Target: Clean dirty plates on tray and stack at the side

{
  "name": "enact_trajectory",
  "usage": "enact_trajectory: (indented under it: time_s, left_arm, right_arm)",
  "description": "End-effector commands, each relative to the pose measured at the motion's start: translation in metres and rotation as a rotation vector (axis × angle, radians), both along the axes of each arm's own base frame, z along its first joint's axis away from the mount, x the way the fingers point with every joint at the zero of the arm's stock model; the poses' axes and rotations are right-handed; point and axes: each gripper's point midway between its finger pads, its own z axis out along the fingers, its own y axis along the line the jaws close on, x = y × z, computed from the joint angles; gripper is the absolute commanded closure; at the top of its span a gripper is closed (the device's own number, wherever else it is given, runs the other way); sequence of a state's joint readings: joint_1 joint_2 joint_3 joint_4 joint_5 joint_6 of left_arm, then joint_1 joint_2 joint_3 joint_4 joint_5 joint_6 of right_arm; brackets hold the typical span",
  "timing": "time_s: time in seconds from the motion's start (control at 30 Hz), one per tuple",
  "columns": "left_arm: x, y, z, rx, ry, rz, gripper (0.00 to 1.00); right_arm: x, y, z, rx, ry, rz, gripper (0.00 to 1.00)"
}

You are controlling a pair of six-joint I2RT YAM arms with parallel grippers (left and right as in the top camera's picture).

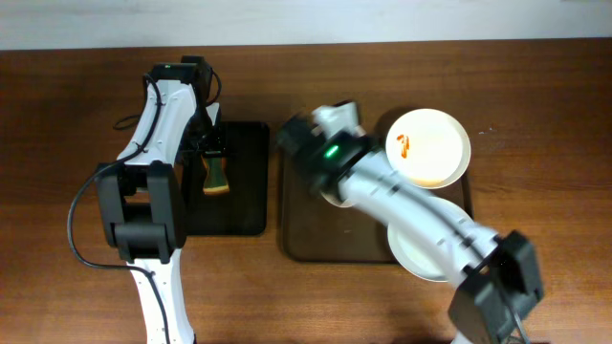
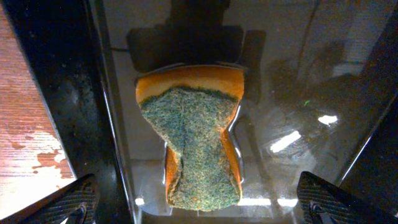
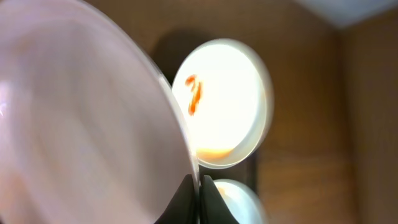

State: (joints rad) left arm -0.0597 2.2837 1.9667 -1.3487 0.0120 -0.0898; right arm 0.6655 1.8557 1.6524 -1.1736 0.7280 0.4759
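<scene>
The white plate, now held over the brown tray, will be let go by my right gripper on the bare wooden table [image 1: 513, 183] [image 3: 314, 149] next to the plate with the orange-red smear.
My right gripper [image 3: 200, 186] is shut on the rim of a white plate [image 3: 87, 124], which fills the left of the right wrist view and looks plain white. In the overhead view this gripper [image 1: 304, 143] is over the left part of the brown tray [image 1: 306, 239], and the arm hides most of the held plate. A second plate [image 1: 428, 146] with an orange-red smear lies at the tray's far right corner; it also shows in the right wrist view [image 3: 227, 102]. A third plate [image 1: 416, 256] lies at the near right, partly under the arm. My left gripper [image 2: 199, 205] is open above a sponge [image 2: 193, 143].
The orange sponge with a green scouring face [image 1: 216, 177] lies in a smaller black tray [image 1: 244, 182], left of the brown tray. The left arm [image 1: 158, 124] hangs over that black tray. Bare wooden table [image 1: 535, 115] lies to the right.
</scene>
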Motion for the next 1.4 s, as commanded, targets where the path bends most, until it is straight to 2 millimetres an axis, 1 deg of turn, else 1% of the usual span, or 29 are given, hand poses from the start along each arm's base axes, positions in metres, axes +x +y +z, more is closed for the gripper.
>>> enact_trajectory:
  time_s: [0.0, 0.07, 0.13, 0.17, 0.2, 0.27, 0.33, 0.43, 0.5, 0.57, 0.6, 0.63, 0.7, 0.77, 0.8, 0.83, 0.87, 0.93, 0.97, 1.0, 1.07, 1.13, 1.17, 1.2, 1.23, 1.27, 1.3, 1.33, 1.37]
  left_arm:
    - [-0.002, 0.0, -0.006, -0.011, 0.02, -0.007, 0.0]
    - [-0.002, 0.0, -0.006, -0.011, 0.02, -0.007, 0.0]
    - [-0.002, 0.0, -0.006, -0.011, 0.02, -0.007, 0.0]
    - [-0.002, 0.0, -0.006, -0.011, 0.02, -0.007, 0.0]
    - [-0.002, 0.0, -0.006, -0.011, 0.02, -0.007, 0.0]
    - [-0.002, 0.0, -0.006, -0.011, 0.02, -0.007, 0.0]
    - [-0.002, 0.0, -0.006, -0.011, 0.02, -0.007, 0.0]
    - [-0.002, 0.0, -0.006, -0.011, 0.02, -0.007, 0.0]
    - [-0.002, 0.0, -0.006, -0.011, 0.02, -0.007, 0.0]
    - [-0.002, 0.0, -0.006, -0.011, 0.02, -0.007, 0.0]
    - [-0.002, 0.0, -0.006, -0.011, 0.02, -0.007, 0.0]
    - [-0.002, 0.0, -0.006, -0.011, 0.02, -0.007, 0.0]
    - [-0.002, 0.0, -0.006, -0.011, 0.02, -0.007, 0.0]
    - [-0.002, 0.0, -0.006, -0.011, 0.02, -0.007, 0.0]
    - [-0.002, 0.0, -0.006, -0.011, 0.02, -0.007, 0.0]
    - [-0.002, 0.0, -0.006, -0.011, 0.02, -0.007, 0.0]
    - [-0.002, 0.0, -0.006, -0.011, 0.02, -0.007, 0.0]
    - [-0.002, 0.0, -0.006, -0.011, 0.02, -0.007, 0.0]
    - [-0.002, 0.0, -0.006, -0.011, 0.02, -0.007, 0.0]
    - [-0.002, 0.0, -0.006, -0.011, 0.02, -0.008, 0.0]
    - [-0.002, 0.0, -0.006, -0.011, 0.02, -0.008, 0.0]
    - [-0.002, 0.0, -0.006, -0.011, 0.02, -0.008, 0.0]
    - [-0.002, 0.0, -0.006, -0.011, 0.02, -0.008, 0.0]
    - [-0.002, 0.0, -0.006, -0.011, 0.02, -0.008, 0.0]
    - [-0.002, 0.0, -0.006, -0.011, 0.02, -0.008, 0.0]
    - [-0.002, 0.0, -0.006, -0.011, 0.02, -0.008, 0.0]
    - [-0.002, 0.0, -0.006, -0.011, 0.02, -0.008, 0.0]
    - [-0.002, 0.0, -0.006, -0.011, 0.02, -0.008, 0.0]
    - [-0.002, 0.0, -0.006, -0.011, 0.02, -0.008, 0.0]
  right_arm:
    - [0.015, -0.013, 0.01, 0.437, 0.139, -0.027, 0.96]
    - [0.029, -0.06, 0.011, 0.602, 0.169, -0.106, 0.96]
    - [0.033, -0.122, 0.007, 0.699, 0.173, -0.224, 0.96]
    - [0.032, -0.159, 0.005, 0.726, 0.153, -0.312, 0.96]
    - [0.028, -0.2, 0.003, 0.74, 0.122, -0.411, 0.96]
    - [0.014, -0.258, -0.002, 0.752, 0.078, -0.556, 0.96]
    - [-0.008, -0.312, -0.012, 0.768, 0.037, -0.71, 0.96]
    - [-0.038, -0.364, -0.031, 0.782, -0.012, -0.869, 0.96]
    - [-0.056, -0.385, -0.051, 0.79, -0.024, -0.942, 0.96]
    - [-0.068, -0.392, -0.072, 0.8, -0.026, -0.991, 0.96]
    - [-0.074, -0.392, -0.093, 0.808, -0.021, -1.009, 0.96]
    - [-0.076, -0.39, -0.105, 0.811, -0.017, -1.009, 0.96]
    - [-0.069, -0.38, -0.12, 0.849, -0.027, -0.972, 0.96]
    - [-0.067, -0.375, -0.122, 0.845, -0.02, -0.958, 0.93]
    - [-0.068, -0.377, -0.123, 0.831, -0.019, -0.963, 0.76]
    - [-0.069, -0.377, -0.123, 0.829, -0.014, -0.967, 0.51]
    - [-0.072, -0.374, -0.123, 0.833, 0.005, -0.97, 0.31]
    - [-0.062, -0.362, -0.111, 0.894, 0.03, -0.848, 0.3]
    - [-0.048, -0.354, -0.096, 0.937, 0.027, -0.738, 0.3]
    - [-0.039, -0.349, -0.079, 0.937, 0.027, -0.674, 0.34]
    - [-0.025, -0.338, -0.057, 0.911, 0.045, -0.547, 0.36]
    - [0.0, -0.311, -0.03, 0.85, 0.063, -0.379, 0.38]
    - [0.01, -0.3, -0.022, 0.797, 0.071, -0.313, 0.39]
    - [0.02, -0.291, -0.017, 0.725, 0.081, -0.257, 0.45]
    - [0.031, -0.279, -0.016, 0.634, 0.094, -0.175, 0.54]
    - [0.042, -0.262, -0.016, 0.552, 0.116, -0.072, 0.56]
    - [0.048, -0.254, -0.018, 0.508, 0.126, -0.032, 0.55]
    - [0.056, -0.244, -0.021, 0.453, 0.133, -0.009, 0.44]
    - [0.06, -0.232, -0.025, 0.438, 0.149, 0.014, 0.39]
